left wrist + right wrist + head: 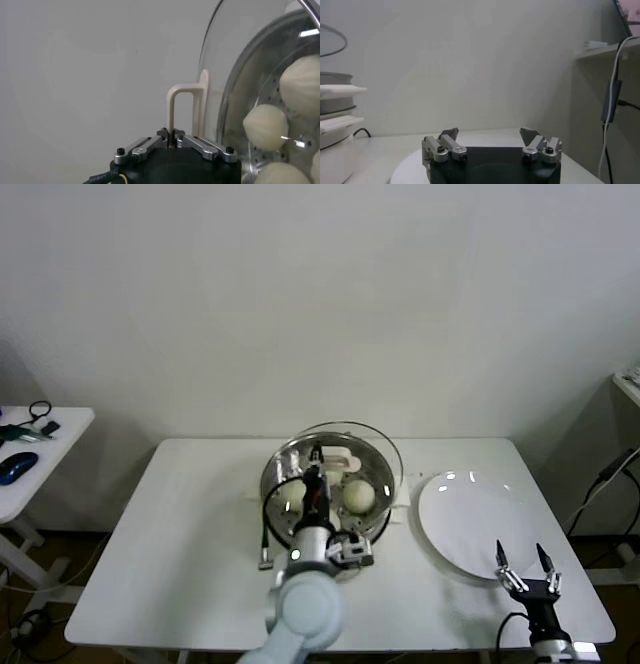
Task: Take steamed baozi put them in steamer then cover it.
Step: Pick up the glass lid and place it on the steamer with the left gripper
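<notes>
My left gripper will let go of the glass cover flat on the steel basket's rim (328,493), closing over the baozi.
The steamer (385,484), a shiny steel basket on a white base, stands mid-table. Two steamed baozi (358,497) (289,496) show inside it in the head view. My left gripper (318,456) is shut on the beige handle (338,456) of the glass cover (385,446), which is over the basket; I cannot tell whether its rim rests on it. In the left wrist view the left gripper (172,134) clamps the handle (186,95), and baozi (265,127) show through the cover (225,75). My right gripper (521,556) is open and empty by the front right edge.
An empty white plate (470,514) lies right of the steamer; the right gripper (489,134) hovers at its near edge. A side table (60,429) with a blue mouse (18,466) stands at the left. A shelf (628,384) and cables are at the right.
</notes>
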Action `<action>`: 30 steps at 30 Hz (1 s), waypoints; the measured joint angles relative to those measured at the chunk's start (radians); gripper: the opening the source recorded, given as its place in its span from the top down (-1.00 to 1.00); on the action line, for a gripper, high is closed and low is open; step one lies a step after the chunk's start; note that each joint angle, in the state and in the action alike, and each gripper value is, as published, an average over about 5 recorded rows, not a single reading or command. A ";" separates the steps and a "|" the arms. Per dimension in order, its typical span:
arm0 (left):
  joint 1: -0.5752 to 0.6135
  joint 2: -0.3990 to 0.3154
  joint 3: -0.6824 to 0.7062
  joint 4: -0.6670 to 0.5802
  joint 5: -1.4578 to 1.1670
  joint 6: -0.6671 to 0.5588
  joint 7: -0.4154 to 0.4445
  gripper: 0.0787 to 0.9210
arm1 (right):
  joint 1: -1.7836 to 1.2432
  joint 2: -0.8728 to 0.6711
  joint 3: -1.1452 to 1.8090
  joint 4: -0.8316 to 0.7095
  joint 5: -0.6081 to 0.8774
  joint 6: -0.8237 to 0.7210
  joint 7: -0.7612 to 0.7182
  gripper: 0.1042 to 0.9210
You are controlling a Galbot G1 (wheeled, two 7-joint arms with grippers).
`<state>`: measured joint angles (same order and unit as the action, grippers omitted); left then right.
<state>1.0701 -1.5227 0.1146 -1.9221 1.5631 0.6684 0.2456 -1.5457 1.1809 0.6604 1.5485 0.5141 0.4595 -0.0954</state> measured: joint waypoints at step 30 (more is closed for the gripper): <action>0.010 -0.051 -0.023 0.139 0.128 -0.004 -0.034 0.84 | -0.008 0.024 0.004 -0.003 0.004 0.028 0.008 -0.76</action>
<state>1.0797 -1.5733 0.0918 -1.7830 1.6915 0.6647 0.2114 -1.5539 1.2045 0.6643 1.5455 0.5179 0.4875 -0.0870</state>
